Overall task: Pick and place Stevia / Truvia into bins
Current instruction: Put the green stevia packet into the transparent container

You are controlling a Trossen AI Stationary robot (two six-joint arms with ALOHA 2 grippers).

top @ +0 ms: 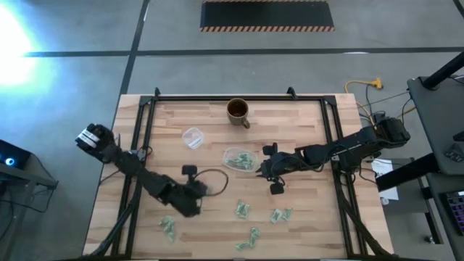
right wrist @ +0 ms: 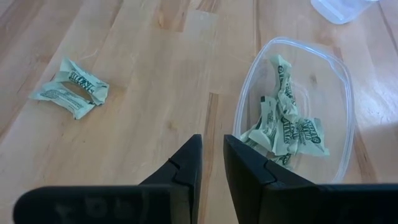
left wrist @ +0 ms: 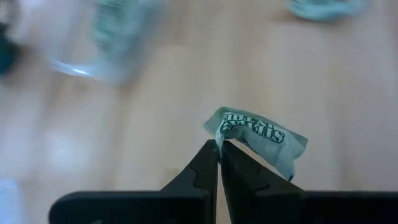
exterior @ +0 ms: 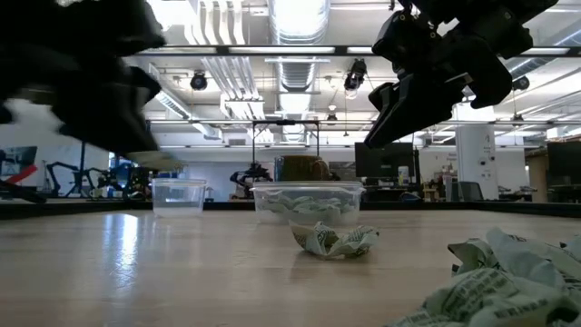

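The robot's left gripper should release the Stevia sachet on the other sachets in the clear bin (top: 240, 159) (left wrist: 115, 38) beside the right gripper.
My left gripper (left wrist: 219, 144) is shut on one green-and-white Stevia sachet (left wrist: 258, 134), above the near-left part of the table (top: 194, 201). The clear bin (right wrist: 292, 106) stands mid-table (top: 241, 159) with several sachets lying in it. My right gripper (right wrist: 211, 155) hovers just to the right of the bin (top: 265, 170); there is a narrow gap between its fingers and nothing in it. Loose sachets lie flat on the wood near the front edge (top: 241, 210), (top: 280, 215), (top: 168, 227). My left gripper pinches the sachet's crumpled end (left wrist: 220, 138) between its two fingertips. The fingers slant downward. The rest of the sachet sticks out past the tips, clear of the table.
A brown mug (top: 238, 111) stands at the far edge and a small clear cup (top: 193, 138) is left of the bin. Two more sachets lie beside my right gripper (right wrist: 69, 87). Another lies at the near edge (top: 250, 238). Black rails run along both table sides.
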